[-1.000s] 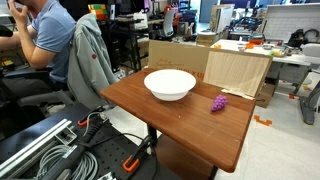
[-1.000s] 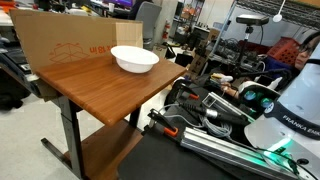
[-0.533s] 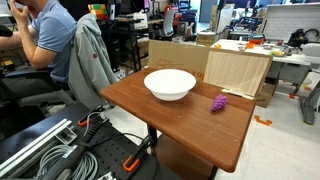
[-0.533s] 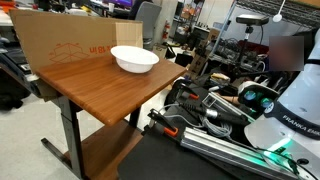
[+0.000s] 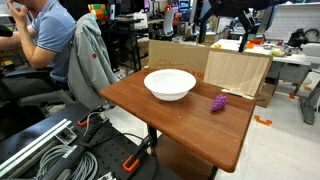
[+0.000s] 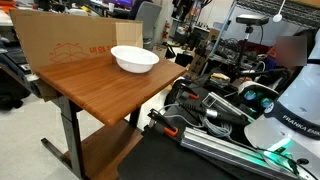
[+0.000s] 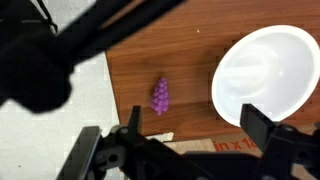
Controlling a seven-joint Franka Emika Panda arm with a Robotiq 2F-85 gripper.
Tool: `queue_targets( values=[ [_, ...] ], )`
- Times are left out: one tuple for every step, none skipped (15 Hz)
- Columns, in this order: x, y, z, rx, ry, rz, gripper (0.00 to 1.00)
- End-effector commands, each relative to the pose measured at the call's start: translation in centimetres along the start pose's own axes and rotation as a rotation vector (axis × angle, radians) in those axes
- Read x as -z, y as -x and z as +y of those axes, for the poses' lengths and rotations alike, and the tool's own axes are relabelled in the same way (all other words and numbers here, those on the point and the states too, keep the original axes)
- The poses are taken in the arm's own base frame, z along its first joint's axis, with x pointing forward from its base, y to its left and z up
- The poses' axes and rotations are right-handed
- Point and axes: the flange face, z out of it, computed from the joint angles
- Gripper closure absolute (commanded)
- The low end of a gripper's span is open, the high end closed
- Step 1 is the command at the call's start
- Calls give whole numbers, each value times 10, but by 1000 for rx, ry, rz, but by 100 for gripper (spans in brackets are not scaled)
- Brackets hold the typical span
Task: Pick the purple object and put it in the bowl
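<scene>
My gripper will next move to the purple object's thick end (image 5: pixel 220 100) (image 7: pixel 159 102), the one closer to the cardboard sheet, and close there.
The purple object (image 5: pixel 218 102), a small lumpy grape-like bunch, lies on the wooden table (image 5: pixel 190 130) to the right of the white bowl (image 5: pixel 170 84). In the wrist view the purple object (image 7: pixel 160 96) lies left of the bowl (image 7: pixel 265 70), both far below. My gripper (image 7: pixel 198 128) is open and empty, high above the table's far edge. Its dark arm shows at the top of an exterior view (image 5: pixel 215 10). The bowl also shows in an exterior view (image 6: pixel 134 60), where the purple object is not visible.
A cardboard sheet (image 5: pixel 238 72) stands along the table's far edge (image 6: pixel 60 45). A seated person (image 5: pixel 45 40) and a chair with a grey jacket (image 5: pixel 92 60) are beside the table. Cables and rails (image 5: pixel 60 150) lie on the black platform beside the table. The robot base (image 6: pixel 290 110) is nearby.
The dark arm has come into view at the top of an exterior view, above the table's far side. The bowl and purple object have not moved.
</scene>
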Motion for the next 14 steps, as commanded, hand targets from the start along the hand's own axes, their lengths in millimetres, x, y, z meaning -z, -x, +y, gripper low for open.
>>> queue_targets(
  values=[
    [-1, -3, 0, -5, 6, -5, 0],
    [-1, -5, 1, -7, 8, -6, 0],
    [1, -2, -1, 0, 20, 6, 0],
    [3, -2, -2, 1, 31, 9, 0],
    [2, -6, -2, 0, 25, 0, 0],
    [-2, -13, -2, -32, 29, -10, 0],
    [-6, -22, -2, -62, 27, -17, 0],
    [-11, -30, -2, -92, 25, -34, 0],
    [-14, -37, -2, -111, 24, -36, 0],
    [-21, -47, 0, -135, 24, -27, 0],
    [-26, -54, 1, -136, 15, -40, 0],
    [-34, -62, 3, -138, 14, -41, 0],
    [-43, -69, 6, -148, 26, -40, 0],
    [-52, -76, 8, -147, 30, -45, 0]
  ],
)
